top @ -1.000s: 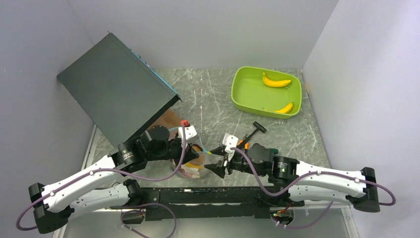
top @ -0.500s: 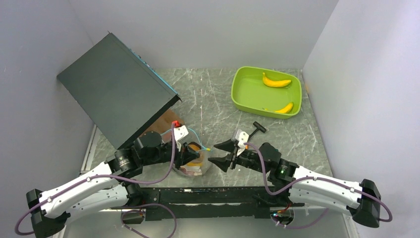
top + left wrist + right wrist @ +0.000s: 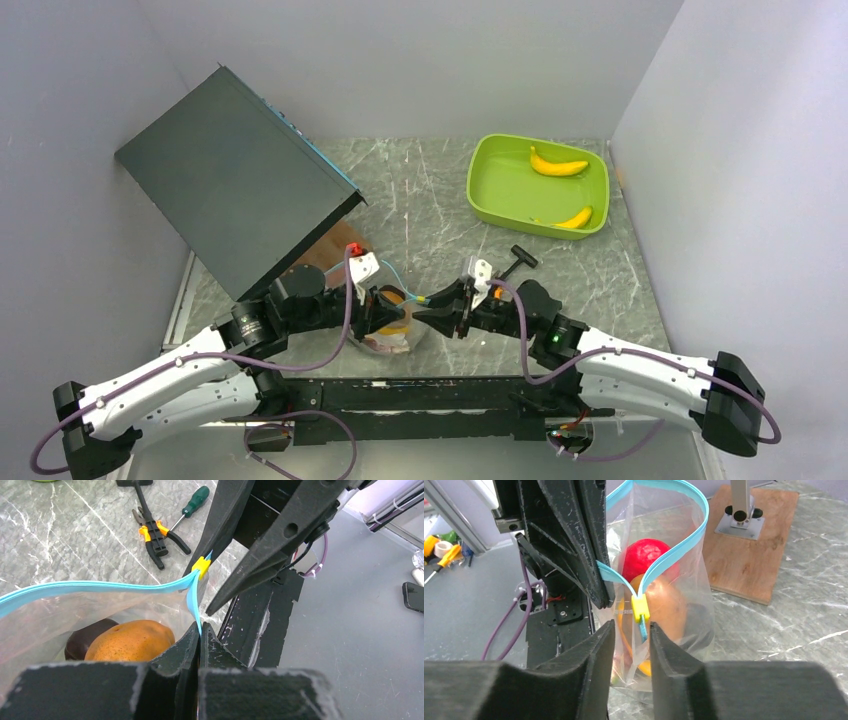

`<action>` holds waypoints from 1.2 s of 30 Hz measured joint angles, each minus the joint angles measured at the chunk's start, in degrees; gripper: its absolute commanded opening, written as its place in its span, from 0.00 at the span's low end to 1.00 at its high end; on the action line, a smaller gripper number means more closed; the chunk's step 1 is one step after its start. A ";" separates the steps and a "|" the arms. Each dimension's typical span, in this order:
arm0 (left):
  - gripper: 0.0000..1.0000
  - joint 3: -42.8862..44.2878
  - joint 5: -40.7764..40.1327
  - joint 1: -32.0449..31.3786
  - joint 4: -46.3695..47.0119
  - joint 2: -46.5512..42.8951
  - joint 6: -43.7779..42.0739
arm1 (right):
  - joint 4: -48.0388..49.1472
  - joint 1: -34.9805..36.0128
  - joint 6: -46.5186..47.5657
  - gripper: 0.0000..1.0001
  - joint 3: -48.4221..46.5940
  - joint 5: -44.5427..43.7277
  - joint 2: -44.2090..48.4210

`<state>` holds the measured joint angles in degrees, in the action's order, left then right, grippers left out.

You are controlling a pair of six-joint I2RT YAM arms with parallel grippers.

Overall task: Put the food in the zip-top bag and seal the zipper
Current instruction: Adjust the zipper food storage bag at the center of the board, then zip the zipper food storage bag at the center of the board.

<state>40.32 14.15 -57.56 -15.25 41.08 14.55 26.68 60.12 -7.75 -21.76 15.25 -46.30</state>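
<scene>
My left gripper will take the slider [image 3: 201,566] while my right gripper pinches the zipper's end, as my left gripper holds the blue strip below the yellow slider.
The clear zip-top bag [image 3: 392,330] stands between both arms, holding a red piece [image 3: 646,555], a brown pear [image 3: 130,640] and a dark plum [image 3: 82,640]. Its blue zipper [image 3: 100,586] gapes in a loop [image 3: 674,550] and ends at a yellow slider [image 3: 640,607]. My left gripper [image 3: 200,630] is shut on the zipper strip just below the slider. My right gripper [image 3: 631,630] is open, its jaws either side of the zipper's end under the slider, with gaps showing. Two yellow bananas [image 3: 558,165] [image 3: 575,217] lie in the far tray.
The lime-green tray [image 3: 482,190] sits at the back right. A tilted black box [image 3: 235,180] fills the back left above a wooden board [image 3: 754,550]. Pliers [image 3: 155,535], a green-handled screwdriver [image 3: 192,505] and a black-handled tool [image 3: 517,260] lie right of the bag.
My right gripper has moved left up to the bag's slider end and its jaws have narrowed around the strip. The left gripper keeps its hold on the zipper.
</scene>
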 measured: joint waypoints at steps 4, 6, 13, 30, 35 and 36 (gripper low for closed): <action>0.05 -0.33 0.07 0.00 0.02 -0.02 0.00 | 1.09 -1.77 -0.90 0.18 0.00 2.10 -0.74; 0.05 -0.59 0.13 0.00 0.00 -0.13 0.00 | 1.66 -2.51 -1.42 0.09 0.00 3.39 -0.90; 0.05 -0.76 0.15 0.00 -0.15 -0.55 0.00 | 2.58 -3.69 -1.95 0.00 -0.02 7.43 -2.16; 0.67 17.75 0.28 0.00 -10.88 5.97 -7.02 | -5.22 -4.59 -1.79 0.00 -3.85 9.77 -1.25; 0.72 20.46 6.51 0.00 -10.86 9.25 -16.65 | -8.28 -4.59 -1.01 0.00 -4.70 9.46 -0.31; 0.72 20.46 8.04 0.00 -11.15 10.19 -18.88 | -8.85 -4.59 -0.76 0.00 -4.94 9.57 -0.31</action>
<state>60.77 22.20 -57.56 -26.39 51.27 -4.34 17.82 55.53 -8.51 -26.70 24.82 -46.61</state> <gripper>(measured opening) 0.719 0.009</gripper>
